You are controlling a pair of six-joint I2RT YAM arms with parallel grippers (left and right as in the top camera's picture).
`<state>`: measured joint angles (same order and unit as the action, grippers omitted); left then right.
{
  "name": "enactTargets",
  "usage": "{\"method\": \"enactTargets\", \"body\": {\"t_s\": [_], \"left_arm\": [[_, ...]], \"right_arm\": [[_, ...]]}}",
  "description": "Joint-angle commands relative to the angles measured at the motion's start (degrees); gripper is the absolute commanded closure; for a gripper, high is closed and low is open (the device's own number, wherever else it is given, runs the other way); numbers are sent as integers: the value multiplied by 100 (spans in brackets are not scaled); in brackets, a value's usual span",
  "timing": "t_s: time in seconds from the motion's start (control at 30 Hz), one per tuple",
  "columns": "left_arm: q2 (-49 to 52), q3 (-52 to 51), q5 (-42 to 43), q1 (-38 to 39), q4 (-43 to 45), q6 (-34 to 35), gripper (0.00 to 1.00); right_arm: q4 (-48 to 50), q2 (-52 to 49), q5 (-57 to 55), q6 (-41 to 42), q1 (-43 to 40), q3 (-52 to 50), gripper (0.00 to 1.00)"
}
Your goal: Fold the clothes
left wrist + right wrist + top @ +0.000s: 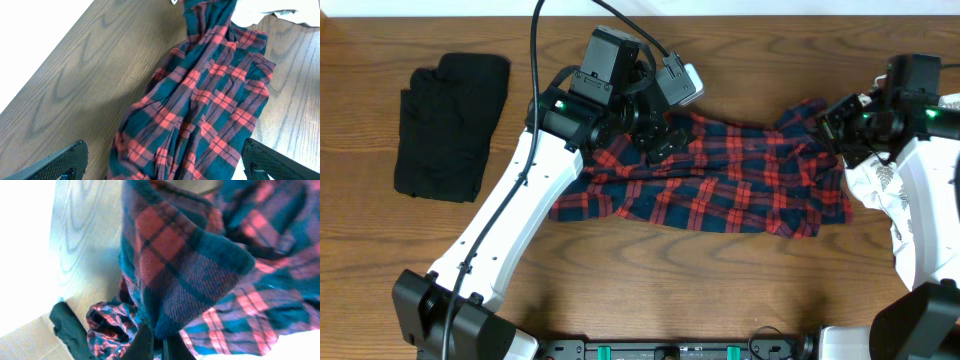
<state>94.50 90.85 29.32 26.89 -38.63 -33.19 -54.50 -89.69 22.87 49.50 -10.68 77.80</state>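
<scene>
My right gripper needs to let go of the plaid fold on the shirt's end (817,172) next to the white leaf-print garment.
The red-and-navy plaid shirt (720,180) lies crumpled across the middle of the wooden table. My left gripper (660,140) hangs over the shirt's left part. In the left wrist view its jaws (162,165) are wide open, with the plaid cloth (210,95) below and between them and nothing held. My right gripper (835,125) is at the shirt's upper right corner. In the right wrist view its fingers (157,342) are shut on a fold of the plaid shirt (180,265), which is lifted up from them.
A folded black garment (450,125) lies at the far left of the table. A white leaf-print garment (885,195) lies at the right edge beside my right arm, and it also shows in the left wrist view (270,10). Bare wood (670,280) runs along the front.
</scene>
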Motion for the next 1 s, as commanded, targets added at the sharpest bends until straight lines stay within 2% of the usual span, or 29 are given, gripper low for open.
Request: {"method": "enactTargets", "body": {"t_s": [0.0,0.2,0.97], "left_arm": [[-96,101,-48,2,-24,35,2],[-96,101,-48,2,-72,33,2],[-96,98,-48,2,-162,35,2]], "right_arm": [[-271,157,-243,-101,-122,20,99],[-752,157,-944,-310,-175,17,99],[-566,155,-935,-1189,-46,15,99]]}}
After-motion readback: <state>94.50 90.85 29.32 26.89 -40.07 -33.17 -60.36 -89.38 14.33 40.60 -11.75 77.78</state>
